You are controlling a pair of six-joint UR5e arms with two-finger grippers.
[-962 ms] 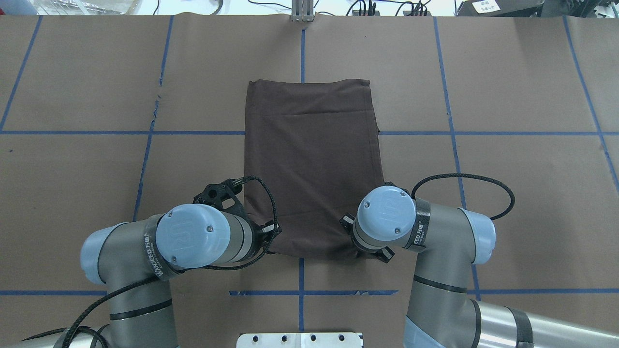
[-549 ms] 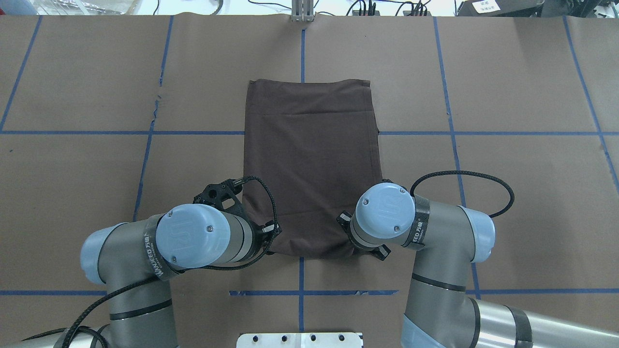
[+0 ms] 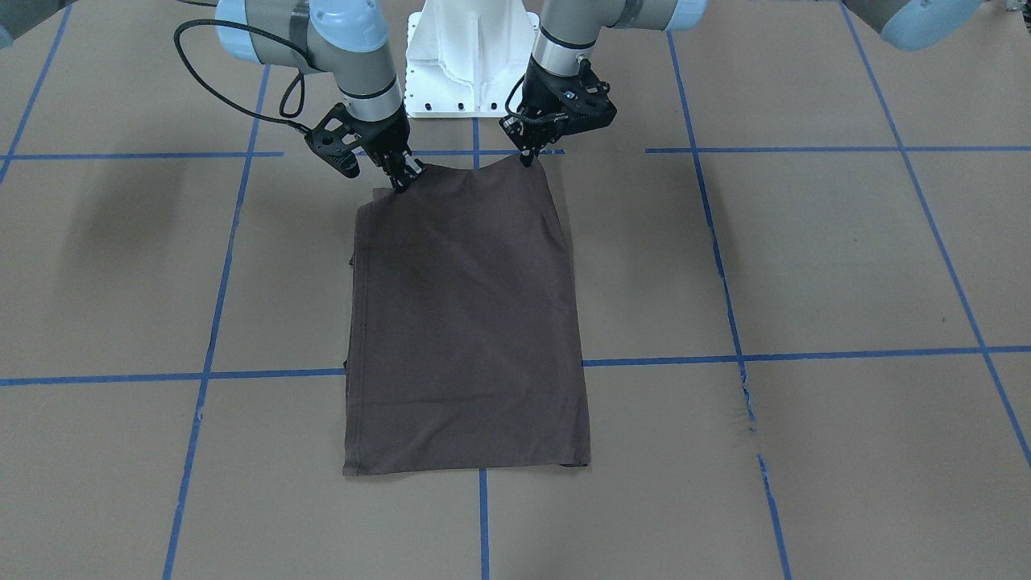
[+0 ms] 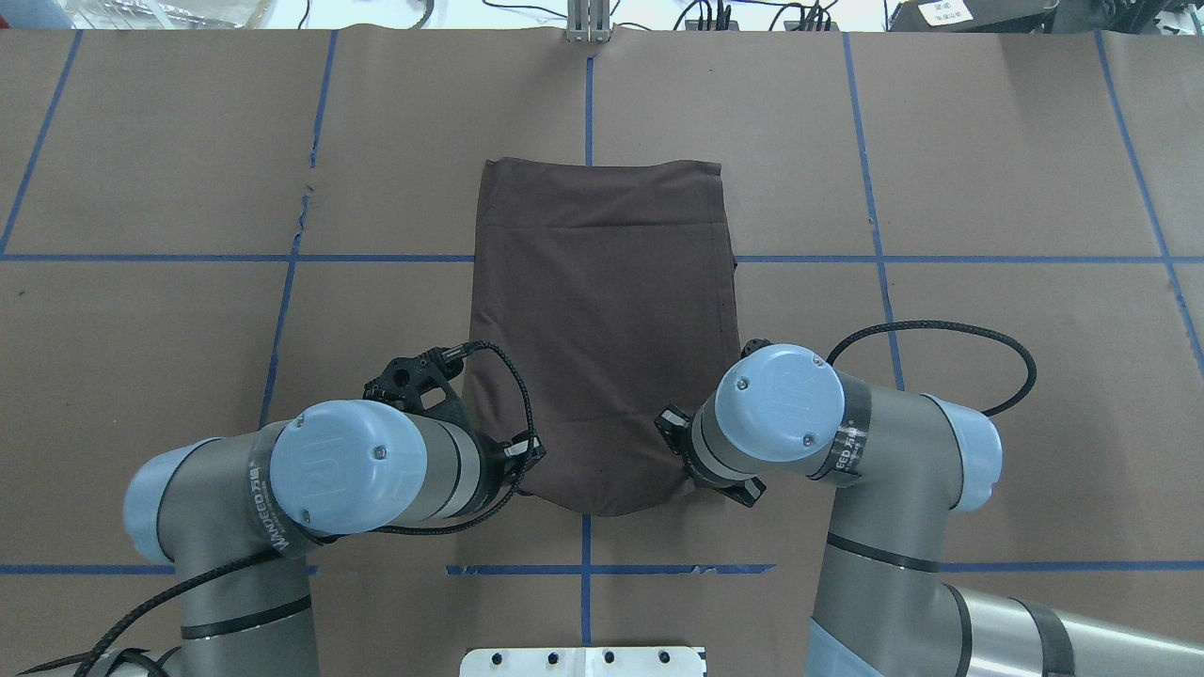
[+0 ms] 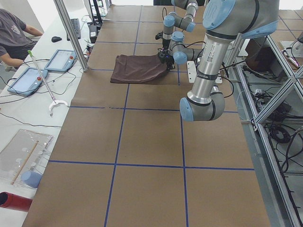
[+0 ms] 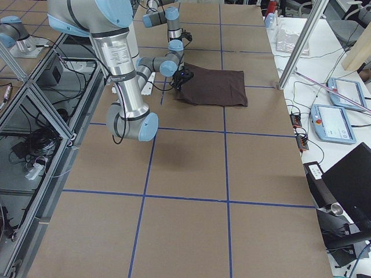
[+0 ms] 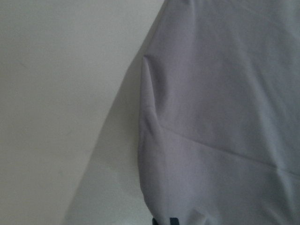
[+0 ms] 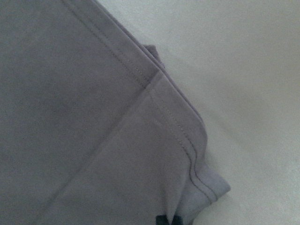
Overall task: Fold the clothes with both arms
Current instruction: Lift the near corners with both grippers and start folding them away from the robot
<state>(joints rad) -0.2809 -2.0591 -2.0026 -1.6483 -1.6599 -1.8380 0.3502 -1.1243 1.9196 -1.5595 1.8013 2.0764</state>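
The left gripper needs to release the T-shirt's raised corner, now a little off the table, where the blue tape line meets the T-shirt's side edge (image 3: 591, 367).
The clothes are one dark brown T-shirt (image 3: 467, 322) folded into a long rectangle on the brown table; collar and print are hidden. My left gripper (image 3: 527, 157) is shut on its near corner on my left side, and my right gripper (image 3: 400, 181) is shut on the other near corner. Both corners are raised a little off the table and the edge between them sags. From overhead the T-shirt (image 4: 602, 310) runs away from me, with the left gripper (image 4: 519, 459) and right gripper (image 4: 701, 478) mostly under the wrists. Each wrist view shows fabric (image 7: 225, 117) (image 8: 93, 117) and bare table.
The white pedestal base (image 3: 471, 56) stands just behind the grippers. Blue tape lines (image 4: 585, 94) grid the paper-covered table (image 4: 988, 169). Past the far table edge, a person (image 5: 14, 35) sits by two tablets (image 5: 59, 60) and a white grabber stick (image 5: 45, 85).
Both arms have risen, lifting the shirt's near corners. The near edge now sags in a curve and the far edge has slid slightly toward me.
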